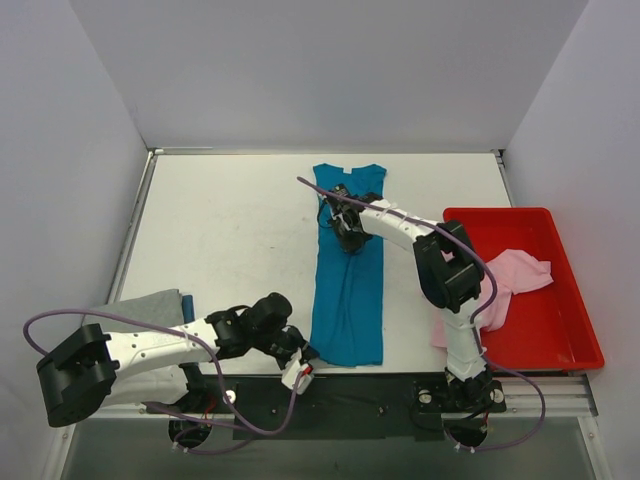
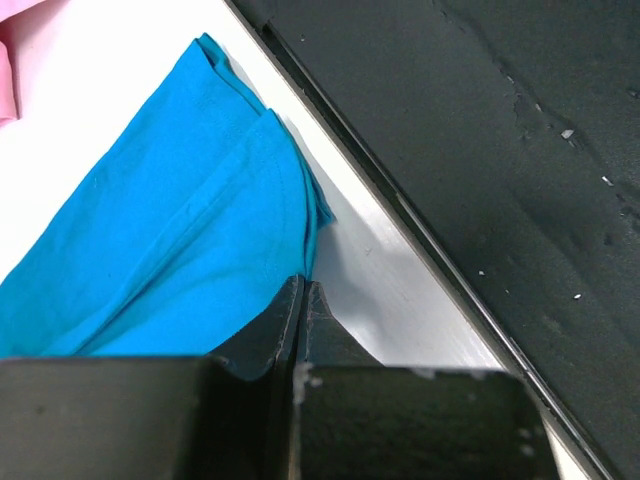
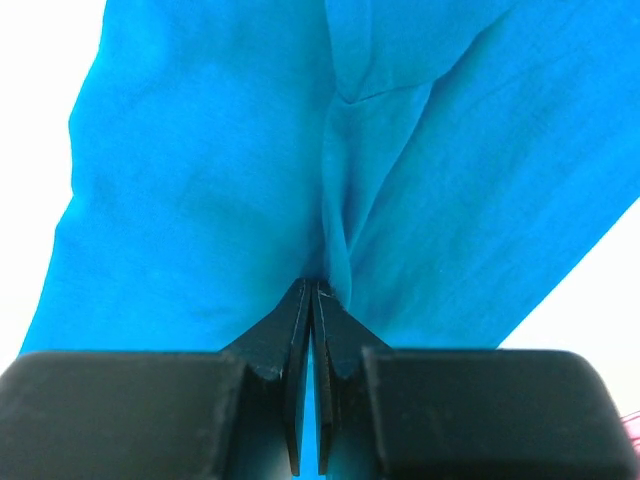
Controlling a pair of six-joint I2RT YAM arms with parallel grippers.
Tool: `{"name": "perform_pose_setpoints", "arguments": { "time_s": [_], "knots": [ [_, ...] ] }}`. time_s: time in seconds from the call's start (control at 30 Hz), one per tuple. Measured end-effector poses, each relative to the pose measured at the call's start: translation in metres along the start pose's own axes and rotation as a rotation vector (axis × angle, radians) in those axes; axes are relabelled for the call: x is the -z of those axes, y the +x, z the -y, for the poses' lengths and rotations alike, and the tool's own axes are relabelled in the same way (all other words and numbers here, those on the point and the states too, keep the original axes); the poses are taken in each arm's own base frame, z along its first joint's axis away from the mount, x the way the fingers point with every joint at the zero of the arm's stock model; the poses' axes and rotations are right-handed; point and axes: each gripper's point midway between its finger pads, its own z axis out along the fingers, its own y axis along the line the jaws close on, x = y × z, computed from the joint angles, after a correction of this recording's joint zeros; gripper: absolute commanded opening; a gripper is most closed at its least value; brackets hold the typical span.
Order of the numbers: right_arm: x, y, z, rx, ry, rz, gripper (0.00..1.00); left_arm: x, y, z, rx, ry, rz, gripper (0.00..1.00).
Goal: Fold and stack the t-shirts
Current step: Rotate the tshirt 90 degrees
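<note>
My left gripper is holding one hem corner and my right gripper is only smoothing the teal-blue t-shirt with closed, empty fingers, so my right gripper needs to take the t-shirt's free hem corner (image 1: pixel 379 360) before folding.
The teal-blue t-shirt (image 1: pixel 347 290) lies as a long narrow strip down the middle of the table. My right gripper (image 1: pixel 350 240) is shut and empty, smoothing its cloth (image 3: pixel 220 170) in the upper half; a crease runs up from the gripper (image 3: pixel 315 285). My left gripper (image 1: pixel 308 352) is shut at the shirt's near left corner, where the teal hem (image 2: pixel 180 230) runs into the gripper (image 2: pixel 302 285). The pale pink t-shirt (image 1: pixel 510 285) hangs crumpled over the tray's left wall. The light grey t-shirt (image 1: pixel 150 305) lies at the near left, partly under my left arm.
The red tray (image 1: pixel 545 325) stands at the right side of the table. The black front rail (image 2: pixel 500 150) runs just beyond the shirt's near end. White walls close the table on three sides.
</note>
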Motion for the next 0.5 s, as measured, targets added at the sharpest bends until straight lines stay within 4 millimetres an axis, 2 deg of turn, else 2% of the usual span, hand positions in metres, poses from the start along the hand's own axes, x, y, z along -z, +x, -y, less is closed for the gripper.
{"name": "perform_pose_setpoints", "arguments": {
  "time_s": [0.23, 0.5],
  "knots": [
    [0.003, 0.009, 0.007, -0.020, 0.002, -0.010, 0.00, -0.002, 0.002, 0.006, 0.016, 0.008, 0.001, 0.02],
    [0.018, 0.013, 0.028, -0.054, 0.040, 0.004, 0.00, -0.004, 0.002, 0.007, 0.016, 0.004, 0.007, 0.06]
  ]
}}
